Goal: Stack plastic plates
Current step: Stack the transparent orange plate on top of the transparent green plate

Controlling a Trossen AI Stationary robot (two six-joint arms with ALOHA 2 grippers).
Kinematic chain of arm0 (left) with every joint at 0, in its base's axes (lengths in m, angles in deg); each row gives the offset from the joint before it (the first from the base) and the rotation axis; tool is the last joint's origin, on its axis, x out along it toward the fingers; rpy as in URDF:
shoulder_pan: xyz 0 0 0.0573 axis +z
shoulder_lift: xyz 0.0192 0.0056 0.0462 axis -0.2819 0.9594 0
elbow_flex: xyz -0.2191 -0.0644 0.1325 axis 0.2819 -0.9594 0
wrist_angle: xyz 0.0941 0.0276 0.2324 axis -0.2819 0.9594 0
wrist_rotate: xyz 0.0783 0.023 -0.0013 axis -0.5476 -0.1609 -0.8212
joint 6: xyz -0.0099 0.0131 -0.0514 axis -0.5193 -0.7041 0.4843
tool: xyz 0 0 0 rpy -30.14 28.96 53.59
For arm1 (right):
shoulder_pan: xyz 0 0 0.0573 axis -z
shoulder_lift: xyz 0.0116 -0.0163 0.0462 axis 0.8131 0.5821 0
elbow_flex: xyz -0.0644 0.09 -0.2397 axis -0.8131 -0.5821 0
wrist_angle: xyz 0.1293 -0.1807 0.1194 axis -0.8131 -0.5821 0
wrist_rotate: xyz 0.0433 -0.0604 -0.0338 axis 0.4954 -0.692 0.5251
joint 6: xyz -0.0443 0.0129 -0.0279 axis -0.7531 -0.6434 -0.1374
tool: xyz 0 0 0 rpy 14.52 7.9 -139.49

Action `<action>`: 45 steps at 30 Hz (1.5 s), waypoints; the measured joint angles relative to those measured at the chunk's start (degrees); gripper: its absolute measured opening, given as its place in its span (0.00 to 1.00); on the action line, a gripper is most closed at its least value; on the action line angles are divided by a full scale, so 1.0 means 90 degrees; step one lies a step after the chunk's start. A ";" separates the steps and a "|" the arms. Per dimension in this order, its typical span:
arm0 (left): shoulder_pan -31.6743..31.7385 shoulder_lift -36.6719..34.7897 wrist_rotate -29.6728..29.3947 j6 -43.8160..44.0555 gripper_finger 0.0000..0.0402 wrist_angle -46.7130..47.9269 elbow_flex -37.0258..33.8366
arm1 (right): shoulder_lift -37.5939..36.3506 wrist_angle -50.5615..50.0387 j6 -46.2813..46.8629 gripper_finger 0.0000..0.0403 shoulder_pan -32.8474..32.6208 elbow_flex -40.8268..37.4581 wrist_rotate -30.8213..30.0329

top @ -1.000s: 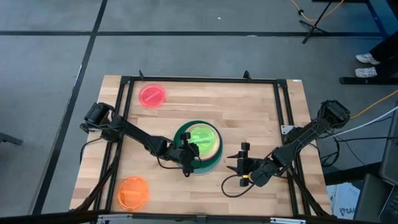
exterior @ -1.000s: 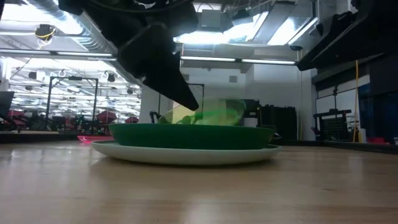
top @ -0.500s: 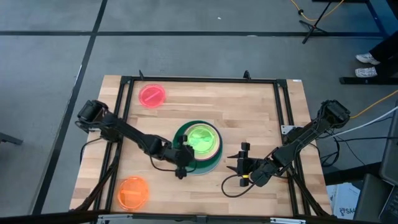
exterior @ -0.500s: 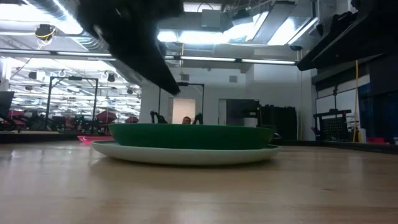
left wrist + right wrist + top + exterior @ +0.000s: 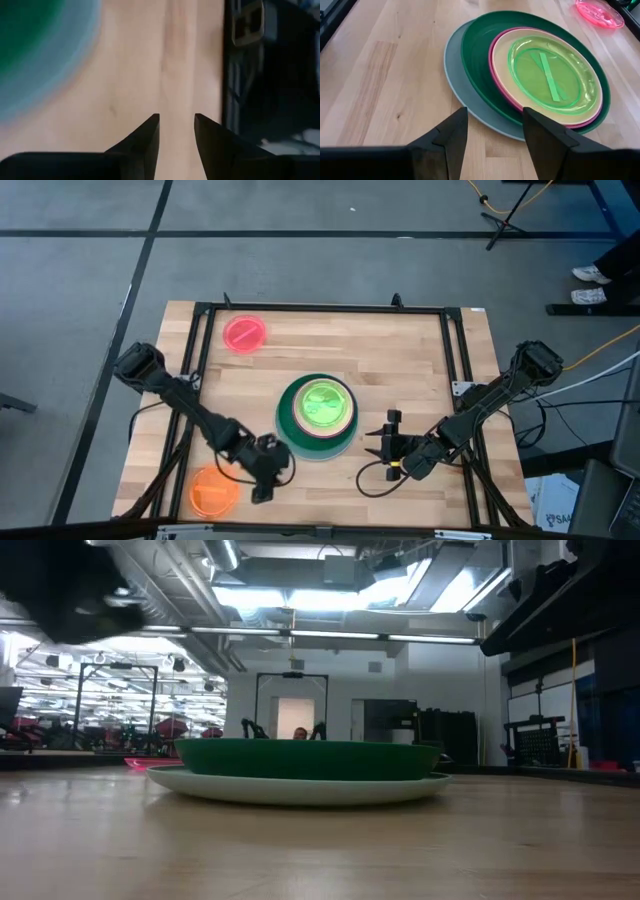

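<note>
The robot's left gripper needs to next go to the orange plate's far rim (image 5: 210,468), on the side toward the pink-red plate, and close there.
A stack of plates (image 5: 315,412) sits at the table's middle: light blue at the bottom, then dark green, magenta, peach and lime green on top (image 5: 551,70). In the low view the stack (image 5: 300,768) shows edge-on. A pink-red plate (image 5: 244,333) lies flat near the far left corner. An orange plate (image 5: 213,490) lies flat near the near left corner. My left gripper (image 5: 263,485) hangs open over bare wood (image 5: 176,117), between the stack and the orange plate. My right gripper (image 5: 385,445) waits open (image 5: 495,114) to the right of the stack.
A black metal frame (image 5: 320,308) runs around the table top; its rail (image 5: 245,60) is close to my left gripper. Bare wood lies between the stack and the near edge. The pink-red plate (image 5: 150,762) shows behind the stack in the low view.
My left gripper has drawn back from over the stack toward the table's near left, ending beside the orange plate. The lime green plate, which stood tilted above the stack a second ago, now lies flat on top of it.
</note>
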 joint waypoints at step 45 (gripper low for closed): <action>-0.1461 -0.2085 0.0399 0.3010 0.29 0.2454 -0.1923 | 0.0000 0.0000 -0.0564 0.45 0.0002 0.0000 -0.0022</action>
